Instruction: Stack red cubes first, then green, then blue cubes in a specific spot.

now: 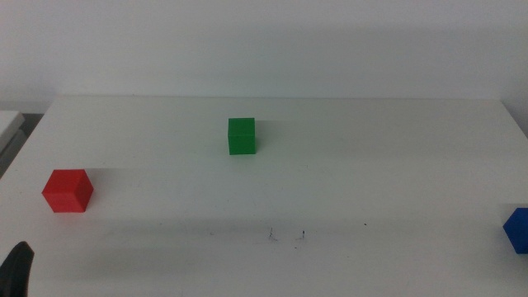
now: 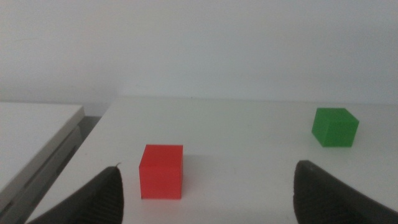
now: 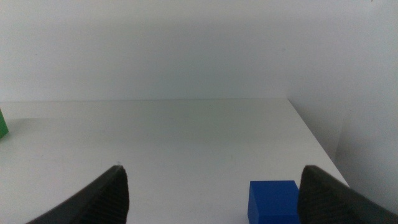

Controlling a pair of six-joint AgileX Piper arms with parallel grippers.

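Note:
The red cube goes first in the stack, so next my left gripper closes on the upper part of the red cube [image 1: 68,181] [image 2: 161,160].
A red cube [image 1: 68,190] sits at the left of the white table; the left wrist view shows the red cube [image 2: 161,172] ahead of and between the wide-open jaws of my left gripper [image 2: 208,196]. A green cube [image 1: 242,135] stands at the table's middle back and shows in the left wrist view [image 2: 334,127]. A blue cube [image 1: 518,229] sits at the right edge; the right wrist view shows the blue cube [image 3: 273,201] between the open jaws of my right gripper [image 3: 211,196]. The spot with two small dark scratches [image 1: 285,236] lies front centre.
The left gripper's tip [image 1: 16,268] shows at the bottom left corner of the middle view. A lower grey surface [image 2: 34,134] lies beyond the table's left edge. The table's right edge [image 3: 317,140] runs close to the blue cube.

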